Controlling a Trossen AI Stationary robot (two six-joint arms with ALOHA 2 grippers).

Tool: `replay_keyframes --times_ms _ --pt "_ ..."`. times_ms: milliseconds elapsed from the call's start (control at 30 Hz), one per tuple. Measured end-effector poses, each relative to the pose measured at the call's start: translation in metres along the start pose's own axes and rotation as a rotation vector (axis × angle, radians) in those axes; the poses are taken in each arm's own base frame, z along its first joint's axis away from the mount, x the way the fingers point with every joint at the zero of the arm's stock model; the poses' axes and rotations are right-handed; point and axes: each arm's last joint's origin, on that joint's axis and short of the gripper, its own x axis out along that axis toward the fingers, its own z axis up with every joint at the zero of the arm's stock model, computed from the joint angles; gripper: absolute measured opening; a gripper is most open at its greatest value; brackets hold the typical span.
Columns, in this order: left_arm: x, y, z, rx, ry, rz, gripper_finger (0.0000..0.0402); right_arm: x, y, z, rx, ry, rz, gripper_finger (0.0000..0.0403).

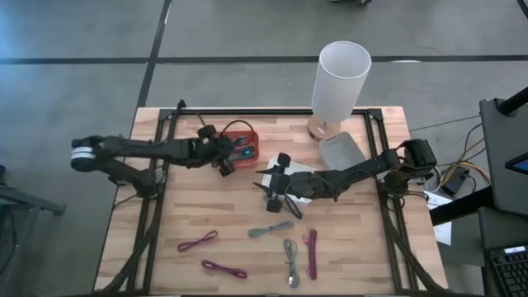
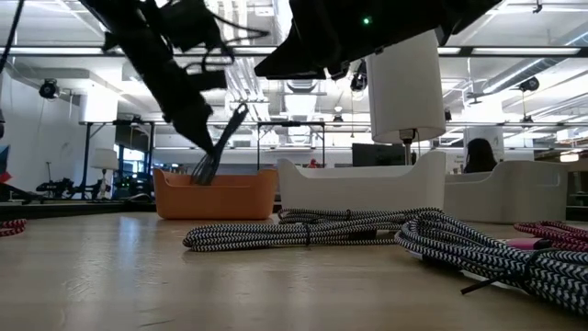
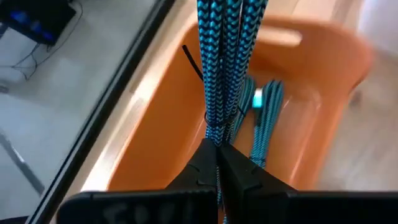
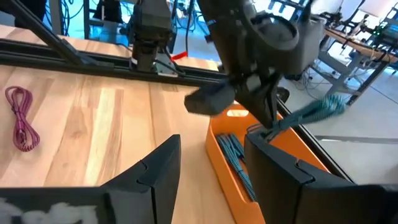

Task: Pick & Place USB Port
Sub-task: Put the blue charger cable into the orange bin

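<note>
I should use my left gripper to let go of the blue cable bundle on the other blue cable inside the orange bin point(image 1: 242, 152) point(image 3: 269, 121).
My left gripper point(image 1: 229, 158) is over the orange bin point(image 1: 246, 147) at the far middle of the table, shut on a blue braided cable bundle point(image 3: 222, 62). More blue cable point(image 3: 264, 118) lies on the bin's floor; I cannot tell whether it is the same cable. My right gripper point(image 1: 272, 186) is open and empty at the table's middle, beyond a black-and-white braided cable point(image 1: 290, 203) that lies on the table. In the right wrist view its fingers point(image 4: 155, 171) stand wide apart, facing the orange bin point(image 4: 280, 155). My left gripper pinches the blue cable bundle between its two fingertips point(image 3: 211, 158), several strands side by side point(image 3: 217, 124). In the low view the bundle point(image 2: 219, 147) slants down from the fingers, and its lower end point(image 2: 204, 173) dips behind the orange bin's wall.
A tall white cylinder point(image 1: 340, 82) stands at the far edge, and a pale tray point(image 1: 342, 151) lies in front of it. Purple cables point(image 1: 198, 241) point(image 1: 224, 269) point(image 1: 311, 252) and grey cables point(image 1: 271, 228) point(image 1: 290, 262) lie near the front. Black frame rails run along both sides.
</note>
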Motion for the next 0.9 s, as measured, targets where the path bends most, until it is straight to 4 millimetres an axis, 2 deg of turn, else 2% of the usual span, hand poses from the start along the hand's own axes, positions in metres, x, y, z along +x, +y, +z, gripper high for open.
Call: replay_keyframes --times_ms 433,767,900 --pt "0.048 -0.008 -0.015 0.076 0.185 0.017 0.0 0.0 0.0 -0.002 0.012 0.022 0.002 0.0172" --pt "0.058 -0.013 -0.018 0.123 0.223 0.013 0.0001 0.0 0.0 -0.004 0.005 0.04 0.004 0.0159" --pt "0.059 -0.012 -0.017 0.122 0.222 0.02 0.0015 0.0 0.0 -0.004 0.005 0.04 0.004 0.0157"
